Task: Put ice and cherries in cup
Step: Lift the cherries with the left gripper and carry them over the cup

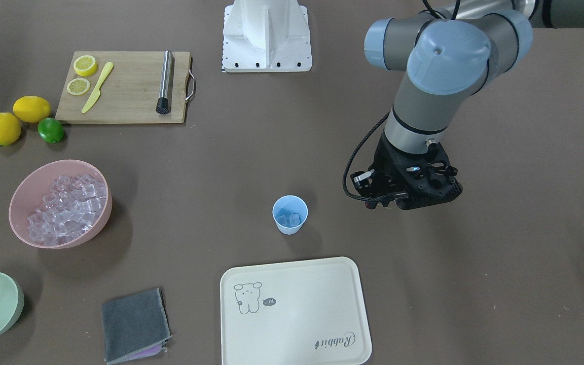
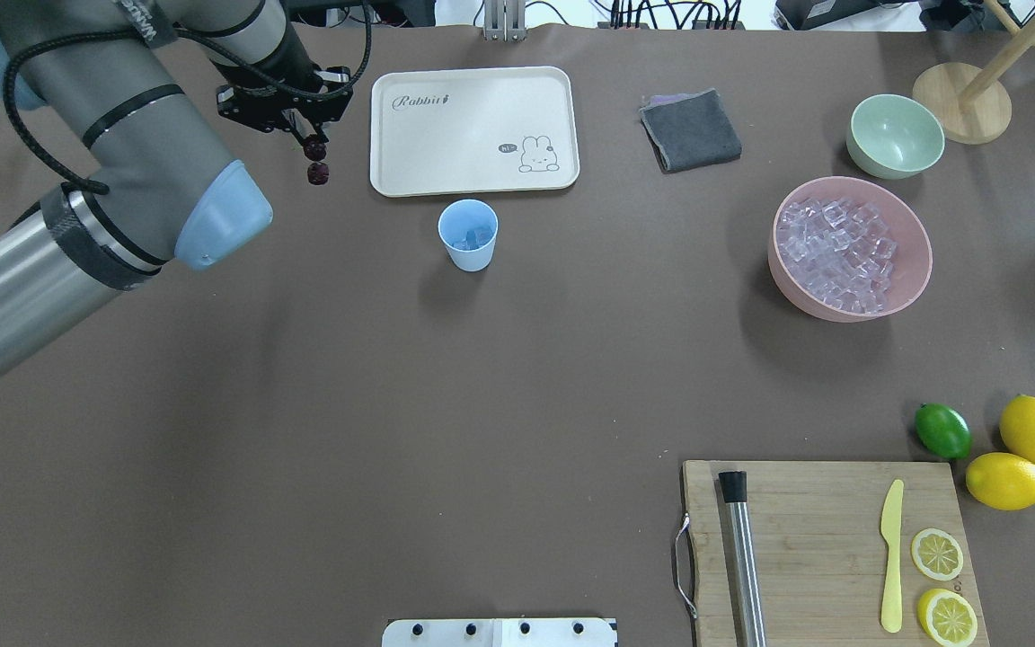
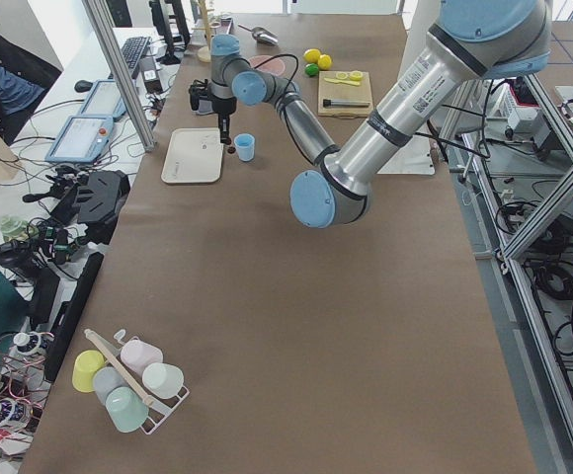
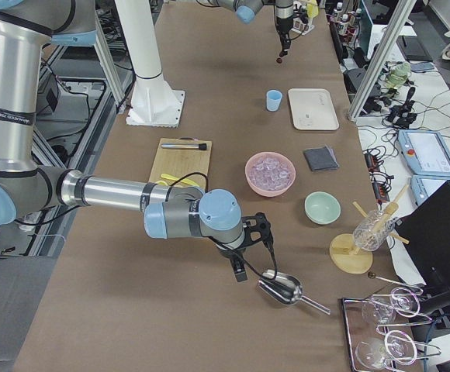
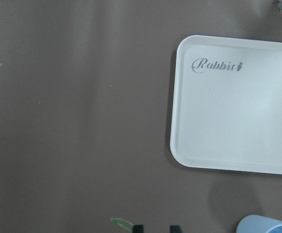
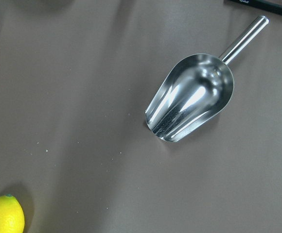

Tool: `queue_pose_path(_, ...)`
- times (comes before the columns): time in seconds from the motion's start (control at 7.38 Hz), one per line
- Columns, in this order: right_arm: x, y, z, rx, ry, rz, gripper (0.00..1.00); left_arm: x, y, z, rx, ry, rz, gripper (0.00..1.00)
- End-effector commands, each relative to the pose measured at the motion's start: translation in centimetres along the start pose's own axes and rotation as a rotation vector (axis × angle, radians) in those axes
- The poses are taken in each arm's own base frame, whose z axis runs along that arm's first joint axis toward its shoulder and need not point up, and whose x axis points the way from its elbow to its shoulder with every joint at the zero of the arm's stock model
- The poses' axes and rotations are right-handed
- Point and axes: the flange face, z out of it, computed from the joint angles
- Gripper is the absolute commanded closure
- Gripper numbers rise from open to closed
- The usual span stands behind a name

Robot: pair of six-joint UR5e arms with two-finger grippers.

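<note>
Next, I need to carry the cherries over the light-blue cup (image 1: 290, 216) and lower them, and only then open my left gripper to let them go, so that they land on top of the ice cubes inside the cup.
My left gripper (image 2: 309, 133) is shut on the stems of the cherries (image 2: 317, 171), two dark maroon balls that hang below it over the table, left of the cream tray (image 2: 392, 171). The green stem end (image 5: 120, 222) shows beside the fingertips (image 5: 137, 228) in the left wrist view. The light-blue cup (image 2: 468, 235) stands upright to the gripper's right, near the tray, with a few ice cubes (image 1: 289, 219) inside. More ice (image 2: 836, 247) fills the pink bowl (image 2: 917, 270). My right gripper (image 4: 240, 271) hovers near a steel scoop (image 6: 192, 99); I cannot tell whether it is open or shut.
A grey cloth (image 2: 690, 130) and a pale green bowl (image 2: 895, 137) lie beyond the pink bowl. A cutting board (image 2: 823, 548) with a muddler, a yellow knife and lemon slices sits near right, with a lime (image 2: 942, 429) and two lemons beside it.
</note>
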Motion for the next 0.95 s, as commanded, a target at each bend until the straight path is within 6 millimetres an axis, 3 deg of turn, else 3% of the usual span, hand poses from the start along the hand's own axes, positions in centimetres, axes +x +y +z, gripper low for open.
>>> queue_pose_path(0.0, -0.3, -3.0, -0.8, -0.051, -0.007, 0.087, 0.01, 4.8, 2.3, 1.0, 0.029, -0.009, -0.077, 0.71)
queue_pose_path(0.14, -0.3, -3.0, -0.9, -0.051, -0.008, 0.087, 0.01, 5.6, 3.3, 1.5, 0.03, -0.004, -0.105, 0.71)
queue_pose_path(0.41, -0.4, -2.6, -0.8, -0.049, -0.014, 0.083, 0.01, 10.2, 4.4, 3.0, 0.062, -0.026, -0.165, 0.72)
queue_pose_path(0.81, -0.4, -2.5, -0.8, -0.047, -0.017, 0.074, 0.01, 12.3, 5.0, 4.9, 0.087, 0.0, -0.211, 0.71)
